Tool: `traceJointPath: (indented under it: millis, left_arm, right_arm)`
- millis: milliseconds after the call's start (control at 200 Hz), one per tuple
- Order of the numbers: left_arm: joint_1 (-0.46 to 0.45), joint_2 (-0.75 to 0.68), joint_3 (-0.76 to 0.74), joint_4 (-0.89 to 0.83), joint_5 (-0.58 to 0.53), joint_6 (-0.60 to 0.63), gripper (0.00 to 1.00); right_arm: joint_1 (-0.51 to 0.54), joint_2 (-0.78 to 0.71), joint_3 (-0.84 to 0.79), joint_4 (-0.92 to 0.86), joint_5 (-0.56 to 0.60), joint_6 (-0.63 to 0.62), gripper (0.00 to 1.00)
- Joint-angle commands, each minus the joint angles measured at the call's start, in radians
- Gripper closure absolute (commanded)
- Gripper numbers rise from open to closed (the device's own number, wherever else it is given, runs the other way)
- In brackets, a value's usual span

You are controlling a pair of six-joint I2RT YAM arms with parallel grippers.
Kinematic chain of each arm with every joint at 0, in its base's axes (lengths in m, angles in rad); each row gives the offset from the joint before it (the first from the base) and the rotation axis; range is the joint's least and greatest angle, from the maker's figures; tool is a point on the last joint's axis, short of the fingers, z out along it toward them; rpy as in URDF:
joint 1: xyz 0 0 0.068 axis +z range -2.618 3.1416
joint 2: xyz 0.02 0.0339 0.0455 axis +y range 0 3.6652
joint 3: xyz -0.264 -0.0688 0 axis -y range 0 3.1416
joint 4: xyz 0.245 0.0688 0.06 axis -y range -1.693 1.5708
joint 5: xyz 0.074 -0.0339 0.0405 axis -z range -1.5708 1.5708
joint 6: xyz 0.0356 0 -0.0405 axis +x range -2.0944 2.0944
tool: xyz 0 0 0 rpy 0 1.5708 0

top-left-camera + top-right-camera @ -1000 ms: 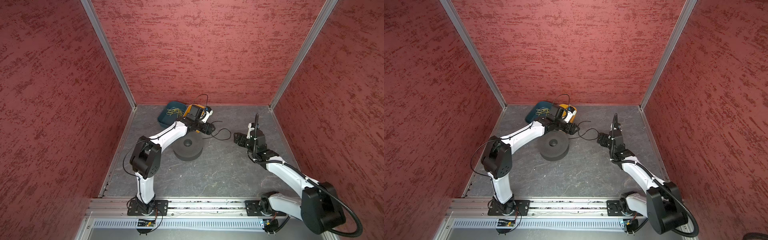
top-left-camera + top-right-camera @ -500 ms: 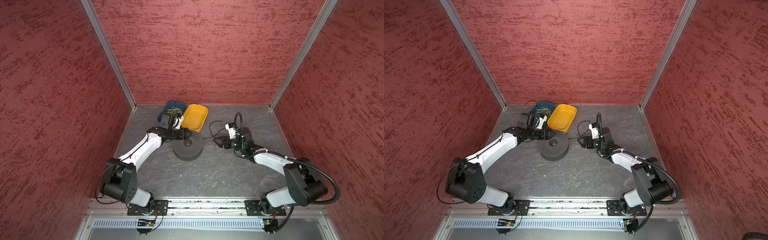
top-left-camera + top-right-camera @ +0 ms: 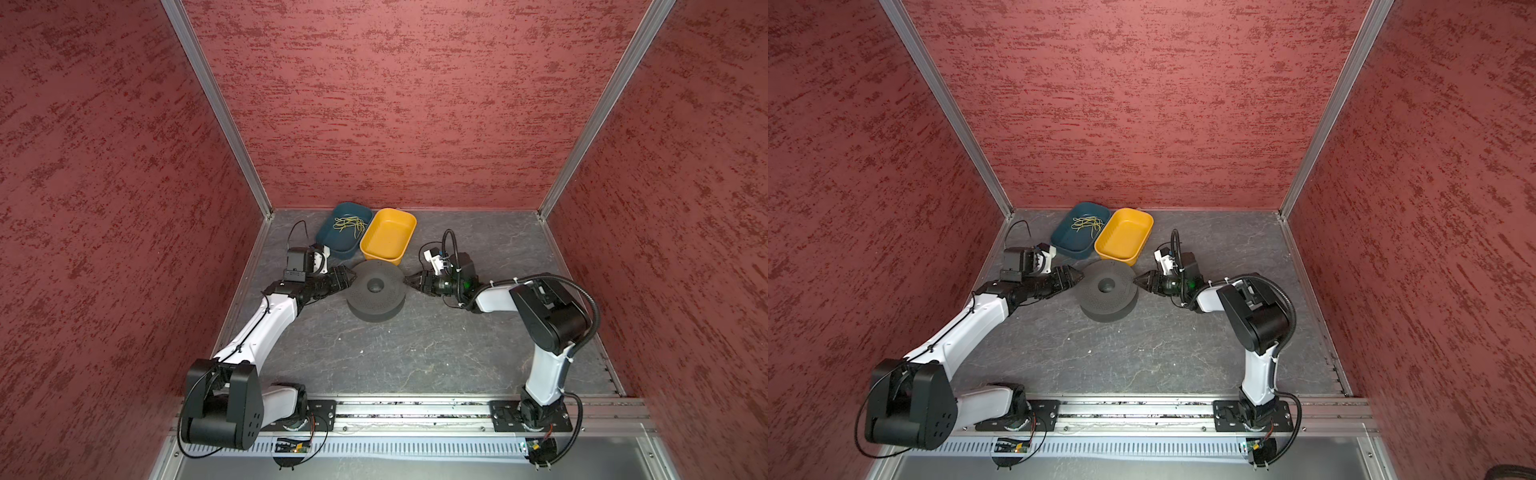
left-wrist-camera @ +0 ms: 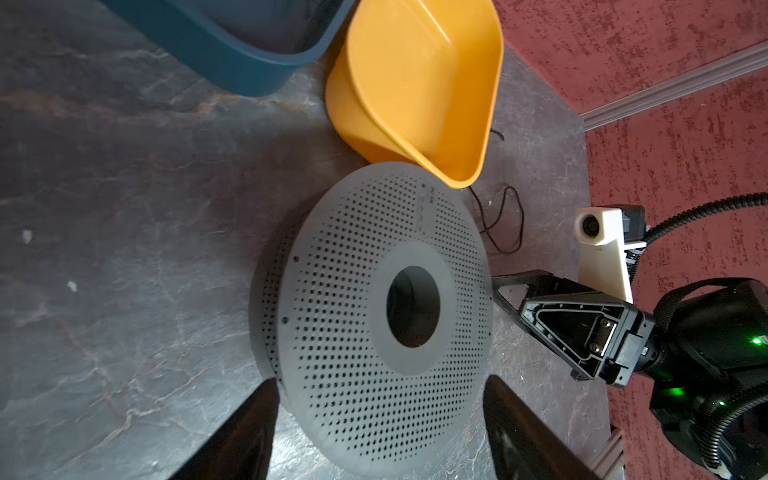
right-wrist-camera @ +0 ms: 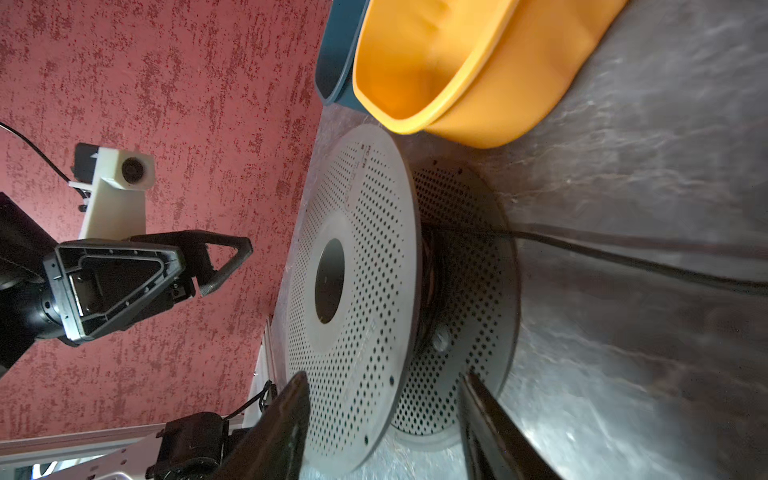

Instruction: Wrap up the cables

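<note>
I will next close my left gripper on the rim of the grey spool's lower disc (image 3: 348, 299), the one against the floor, on the side nearest to that gripper.
A grey perforated spool (image 3: 376, 291) (image 3: 1108, 291) lies flat mid-floor. A thin black cable (image 5: 623, 257) runs from the spool's hub across the floor, and a loose loop of the cable (image 4: 520, 220) lies beside the yellow bin. My left gripper (image 3: 351, 278) (image 3: 1079, 275) (image 4: 379, 380) is open at the spool's left rim, with a finger on each side of the spool (image 4: 353, 332). My right gripper (image 3: 407, 281) (image 3: 1138, 280) (image 5: 382, 374) is at the right rim, jaws apart. They straddle only the upper flange of the spool (image 5: 365, 249); contact is unclear.
A blue bin (image 3: 332, 243) (image 3: 1065, 243) holding yellow-green strands and a yellow bin (image 3: 388, 237) (image 3: 1123, 239) stand just behind the spool, the yellow one almost touching it. Red walls enclose the grey floor on three sides, and the arm bases sit on the front rail.
Both arms swung left to the spool's sides. The left gripper left the yellow bin. The right jaws narrowed around the spool's rim.
</note>
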Motion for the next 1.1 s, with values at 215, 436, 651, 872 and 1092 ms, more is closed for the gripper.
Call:
traceJointPath:
  millis: [215, 436, 651, 872, 1092]
  left_arm:
    - [0.034, -0.007, -0.057, 0.059, 0.001, -0.047, 0.22]
    - [0.052, 0.007, -0.086, 0.072, 0.014, -0.049, 0.22]
    - [0.092, -0.003, -0.112, 0.081, 0.041, -0.047, 0.23]
    - [0.117, 0.0, -0.137, 0.109, 0.059, -0.058, 0.25]
    - [0.141, -0.02, -0.17, 0.169, 0.1, -0.071, 0.26]
  right_arm:
    - [0.038, 0.169, 0.078, 0.384, -0.086, 0.267, 0.58]
    - [0.045, 0.212, 0.112, 0.415, -0.083, 0.307, 0.73]
    - [0.045, 0.218, 0.124, 0.399, -0.075, 0.331, 0.95]
    - [0.032, 0.212, 0.126, 0.493, -0.084, 0.5, 1.0]
    - [0.001, 0.156, 0.092, 0.667, -0.088, 0.736, 1.0]
